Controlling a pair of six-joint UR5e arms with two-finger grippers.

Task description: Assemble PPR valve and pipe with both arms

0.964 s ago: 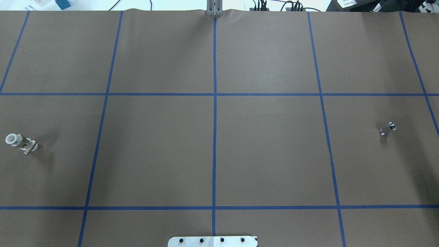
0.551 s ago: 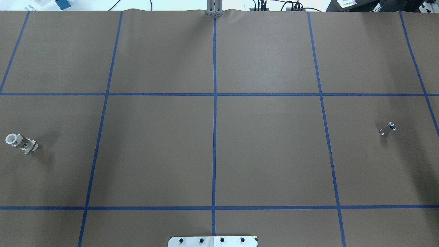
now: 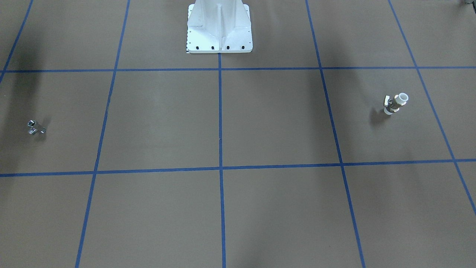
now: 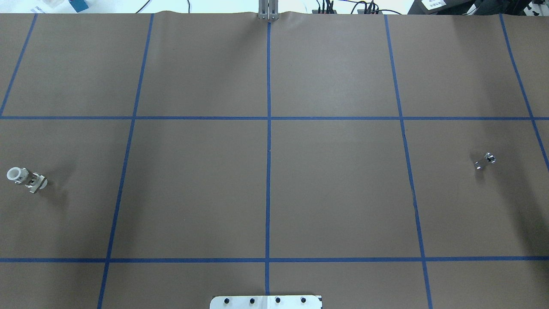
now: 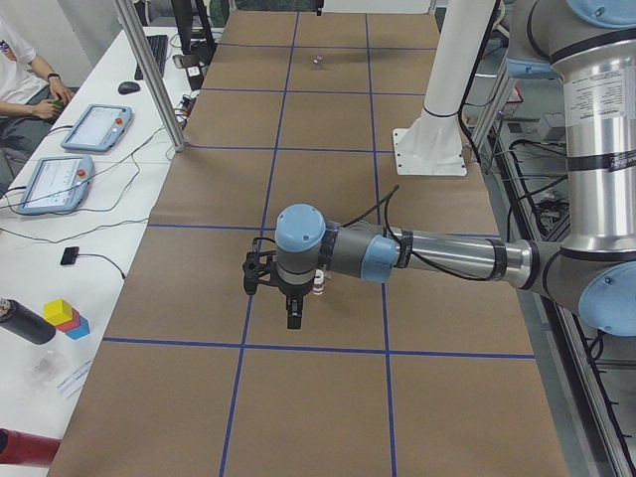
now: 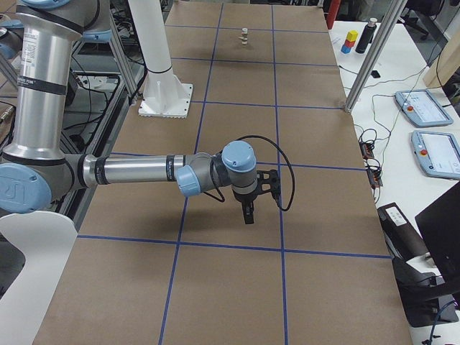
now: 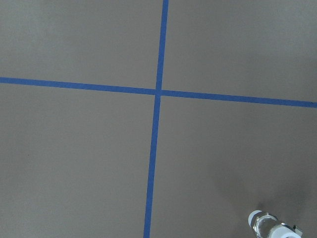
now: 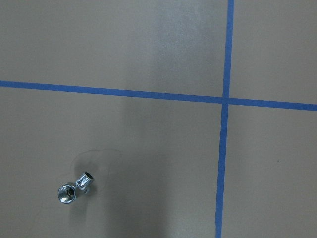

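Note:
My left gripper should close on the white top end (image 3: pixel 402 98) (image 7: pixel 284 231) of the PPR valve, just above its metallic middle.
The PPR valve (image 4: pixel 25 179), white-ended with a metallic middle, stands at the table's left edge; it also shows in the front view (image 3: pixel 395 103) and low right in the left wrist view (image 7: pixel 270 228). The pipe (image 4: pixel 484 161), a tiny chrome fitting, lies at the far right, and shows in the front view (image 3: pixel 35 127) and the right wrist view (image 8: pixel 74 187). The left gripper (image 5: pixel 293 313) hangs above the valve and the right gripper (image 6: pixel 248 212) above the pipe's area. Both show only in the side views, so I cannot tell whether they are open or shut.
The white pedestal (image 3: pixel 219 26) stands at the robot's side of the brown paper table with its blue tape grid (image 4: pixel 268 150). A side bench with tablets (image 5: pixel 94 124) and cables runs along the table's side opposite the robot. An aluminium post (image 6: pixel 374 50) stands at the edge.

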